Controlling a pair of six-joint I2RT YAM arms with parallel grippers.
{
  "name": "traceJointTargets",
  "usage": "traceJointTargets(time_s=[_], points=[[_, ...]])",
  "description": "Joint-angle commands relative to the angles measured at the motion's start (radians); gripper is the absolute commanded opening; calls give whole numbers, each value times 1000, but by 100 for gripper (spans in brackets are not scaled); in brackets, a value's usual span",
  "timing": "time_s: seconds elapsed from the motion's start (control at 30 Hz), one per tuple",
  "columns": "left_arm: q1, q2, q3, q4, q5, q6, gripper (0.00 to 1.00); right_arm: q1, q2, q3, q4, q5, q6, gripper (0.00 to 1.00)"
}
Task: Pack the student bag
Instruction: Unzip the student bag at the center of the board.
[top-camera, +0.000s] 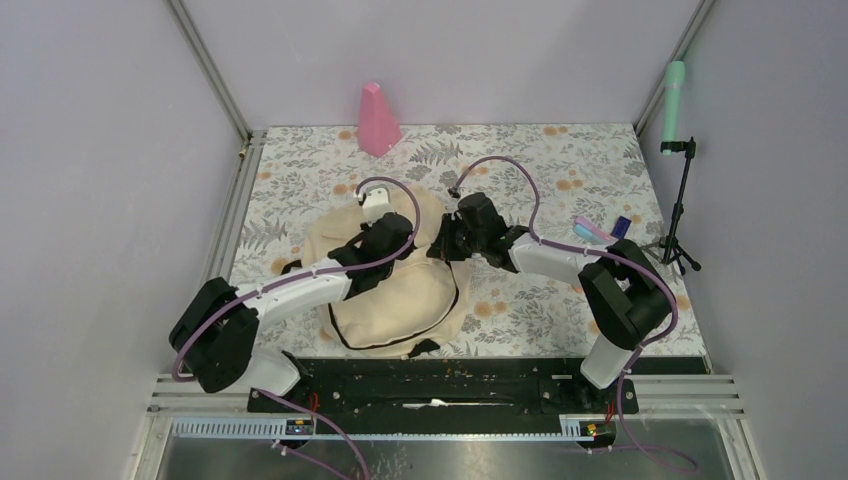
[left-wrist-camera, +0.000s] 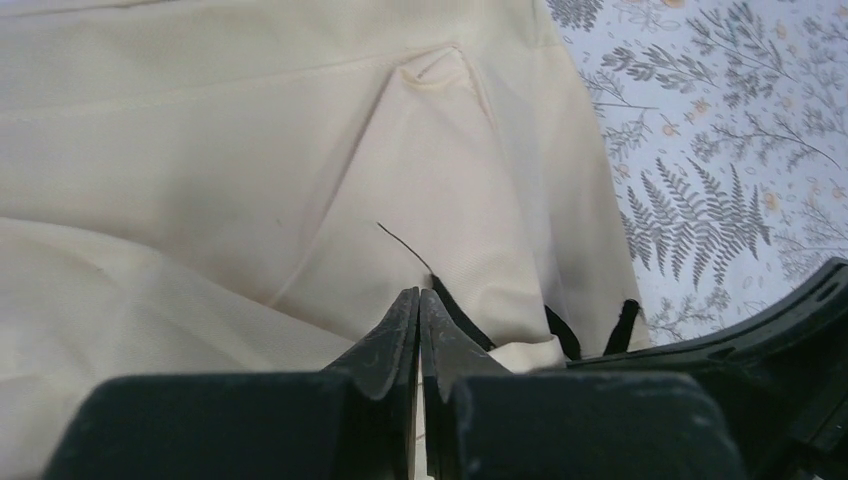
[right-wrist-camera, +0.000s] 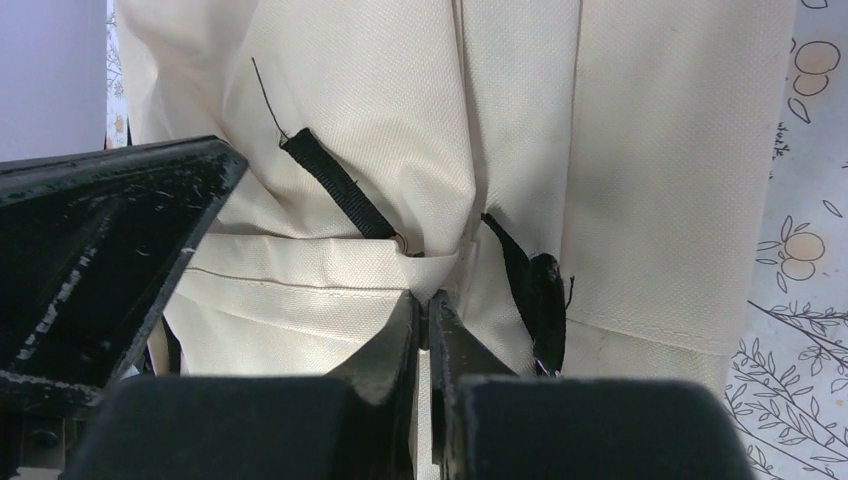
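Observation:
The shut fingers of my left gripper are beside the black strap with the loose thread, so I should open them and pinch the strap's end (left-wrist-camera: 437, 283) before I pull.
The student bag (top-camera: 400, 300) is a beige fabric backpack with black straps, lying in the middle of the floral table. My left gripper (top-camera: 392, 238) rests on its upper part. In the left wrist view my left gripper (left-wrist-camera: 420, 296) is shut, its tips pressed into the bag's beige fabric (left-wrist-camera: 250, 180) beside a black strap (left-wrist-camera: 462, 318). My right gripper (top-camera: 447, 246) meets the bag from the right. In the right wrist view my right gripper (right-wrist-camera: 425, 300) is shut on a pinched fold of the bag (right-wrist-camera: 520, 130), between two black straps (right-wrist-camera: 335, 185).
A pink cone (top-camera: 378, 120) stands at the back of the table. A green cylinder (top-camera: 675, 95) sits on a black tripod (top-camera: 682, 215) at the right. Small pink and blue items (top-camera: 600, 230) lie by the right arm. Metal frame posts line both sides.

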Motion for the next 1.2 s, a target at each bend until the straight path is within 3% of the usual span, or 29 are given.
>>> traceJointTargets(time_s=[0.0, 0.13, 0.2, 0.33, 0.63, 0.93, 1.17], points=[[-2, -47, -10, 6, -122, 34, 0, -15, -12, 4, 52, 8, 6, 0], [-1, -71, -32, 84, -41, 97, 0, -14, -20, -2, 46, 8, -4, 0], [0, -67, -21, 86, 24, 61, 11, -15, -20, 0, 46, 8, -3, 0], [0, -17, -3, 92, 98, -45, 23, -14, -19, 3, 46, 5, 0, 0], [28, -1, -48, 119, 103, -146, 41, -15, -37, -8, 46, 0, -6, 0], [88, 39, -120, 255, 229, -186, 40, -14, -37, -6, 49, -6, -3, 0], [99, 78, -136, 322, 278, -207, 32, -15, -37, 0, 44, -6, -4, 0]])
